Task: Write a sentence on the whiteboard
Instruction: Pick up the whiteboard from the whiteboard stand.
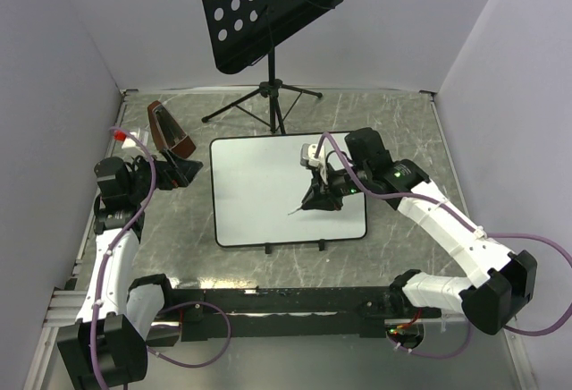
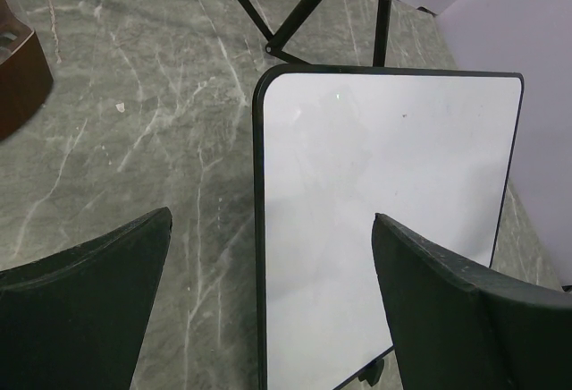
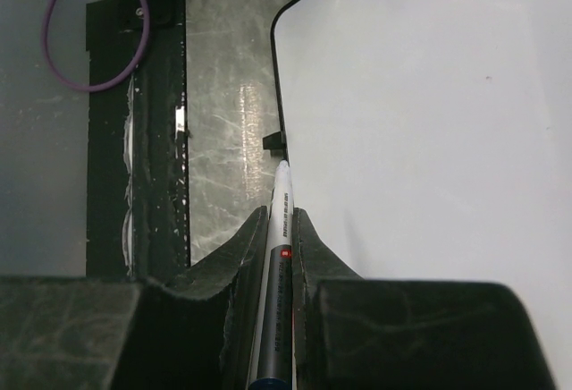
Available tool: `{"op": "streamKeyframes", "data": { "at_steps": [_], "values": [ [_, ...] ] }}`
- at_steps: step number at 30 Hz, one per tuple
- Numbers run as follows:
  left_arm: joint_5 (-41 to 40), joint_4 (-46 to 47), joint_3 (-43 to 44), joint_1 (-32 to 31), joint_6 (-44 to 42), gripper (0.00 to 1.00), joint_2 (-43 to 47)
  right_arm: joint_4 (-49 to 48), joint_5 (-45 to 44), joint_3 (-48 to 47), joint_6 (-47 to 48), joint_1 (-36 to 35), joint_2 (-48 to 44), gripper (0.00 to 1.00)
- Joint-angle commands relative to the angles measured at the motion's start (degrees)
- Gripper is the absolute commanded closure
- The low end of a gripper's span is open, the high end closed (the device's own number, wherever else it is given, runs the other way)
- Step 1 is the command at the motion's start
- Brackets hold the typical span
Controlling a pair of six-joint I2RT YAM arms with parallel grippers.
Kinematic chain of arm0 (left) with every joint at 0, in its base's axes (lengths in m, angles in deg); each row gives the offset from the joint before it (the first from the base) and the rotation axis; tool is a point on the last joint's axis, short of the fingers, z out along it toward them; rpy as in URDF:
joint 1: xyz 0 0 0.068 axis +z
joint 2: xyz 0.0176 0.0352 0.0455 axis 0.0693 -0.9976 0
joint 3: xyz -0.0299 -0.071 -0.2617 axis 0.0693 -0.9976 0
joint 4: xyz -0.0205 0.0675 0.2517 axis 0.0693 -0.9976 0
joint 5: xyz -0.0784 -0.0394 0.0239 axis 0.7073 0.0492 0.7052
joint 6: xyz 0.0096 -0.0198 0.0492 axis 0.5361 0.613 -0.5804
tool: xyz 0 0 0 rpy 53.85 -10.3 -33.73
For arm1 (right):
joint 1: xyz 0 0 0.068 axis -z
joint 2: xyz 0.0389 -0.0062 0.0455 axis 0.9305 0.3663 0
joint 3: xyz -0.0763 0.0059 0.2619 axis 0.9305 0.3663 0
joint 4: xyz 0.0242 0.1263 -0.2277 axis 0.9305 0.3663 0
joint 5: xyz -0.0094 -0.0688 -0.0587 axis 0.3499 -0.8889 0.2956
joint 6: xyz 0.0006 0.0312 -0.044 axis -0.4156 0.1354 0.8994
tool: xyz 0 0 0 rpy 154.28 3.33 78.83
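Observation:
The whiteboard has a far corner by the brown wooden object. Next, my left gripper closes near that corner, on the side edge (image 1: 213,152) (image 2: 257,135) of the whiteboard.
The whiteboard (image 1: 268,189) stands propped at a slant on the grey table, blank, with two black clips on its near edge. No blue sentence shows on it in any view. My right gripper (image 1: 315,200) hovers over the board's right half, shut on a white-and-grey marker (image 3: 281,256) whose tip points toward the board's near edge by a clip (image 3: 275,140). The marker's tip also shows in the top view (image 1: 295,210). My left gripper (image 1: 183,172) is open and empty just left of the board; its view shows the board's left edge (image 2: 260,229) between the fingers (image 2: 85,309).
A black perforated music stand (image 1: 268,5) on a tripod stands behind the board. A brown wooden metronome-like object (image 1: 168,129) stands at the far left. A black rail with cables (image 1: 268,300) runs along the near edge. Walls close the sides.

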Motion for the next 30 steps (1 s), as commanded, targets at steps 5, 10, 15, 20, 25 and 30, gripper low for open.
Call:
{"op": "streamKeyframes", "data": {
  "at_steps": [5, 10, 15, 20, 25, 30],
  "values": [
    [0.11, 2.19, 0.74, 0.14, -0.21, 0.03, 0.89, -2.51, -0.96, -3.03, -0.31, -1.31, 0.61, 1.00],
    [0.19, 2.28, 0.65, 0.05, -0.12, 0.03, 1.15, -2.60, -1.40, -3.21, -0.31, -2.10, 0.79, 1.00],
    [0.63, 2.37, 0.48, -0.39, 0.05, 0.03, 1.07, -2.78, -1.76, -3.12, -0.49, -2.71, 0.70, 1.00],
    [5.28, 4.04, -0.14, -0.65, 1.11, 0.03, 0.28, -2.78, -1.84, -3.03, -0.14, -2.80, 0.09, 1.00],
    [7.66, 3.34, 0.65, -0.57, 0.84, 0.03, -2.62, -2.69, -0.79, -1.89, 0.65, -2.80, -1.84, 1.00],
    [10.21, 5.18, 0.39, -0.56, 0.76, 0.03, -5.96, -3.04, -0.09, 0.04, 0.92, -2.45, -3.87, 1.00]
  ]
}}
